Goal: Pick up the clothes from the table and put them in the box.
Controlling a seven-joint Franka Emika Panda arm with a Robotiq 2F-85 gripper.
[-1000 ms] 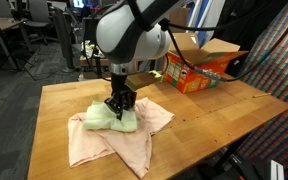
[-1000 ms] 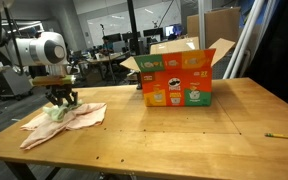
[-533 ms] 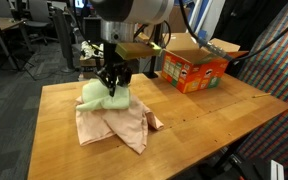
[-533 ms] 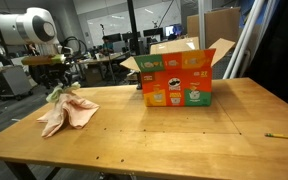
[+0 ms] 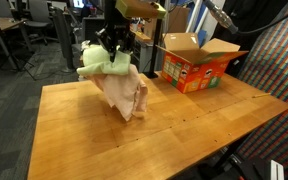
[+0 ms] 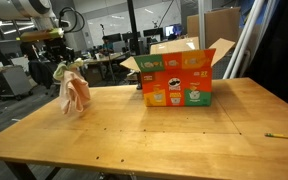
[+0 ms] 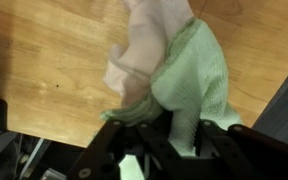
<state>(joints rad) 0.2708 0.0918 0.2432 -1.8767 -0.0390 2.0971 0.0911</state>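
The robot's gripper needs to let go of the green cloth between the raised brown flaps of the open orange-red box (image 5: 192,57), so that it drops inside. The green cloth is in the air above the table.
My gripper (image 5: 114,47) is shut on the clothes and holds them in the air above the table (image 5: 184,120). The light green cloth (image 5: 96,60) bunches at the jaws. The pale pink-beige cloth (image 5: 127,92) hangs down below it, its lower end close to the tabletop. In an exterior view the clothes (image 6: 74,92) dangle under the gripper (image 6: 62,66) at the table's left end (image 6: 144,130). The wrist view shows the green cloth (image 7: 194,75) pinched between the fingers (image 7: 171,140) with the pink cloth (image 7: 149,45) beyond. The orange-red box (image 5: 196,65) (image 6: 179,78) stands open, well apart from the clothes.
The box's brown flaps (image 6: 221,48) stand open. A pencil (image 6: 281,135) lies near the table's edge. Dark desks and office chairs (image 5: 29,40) stand beyond the table.
The gripper has risen with the clothes. They were spread on the table a second ago and now hang off it, shifted a little toward the box.
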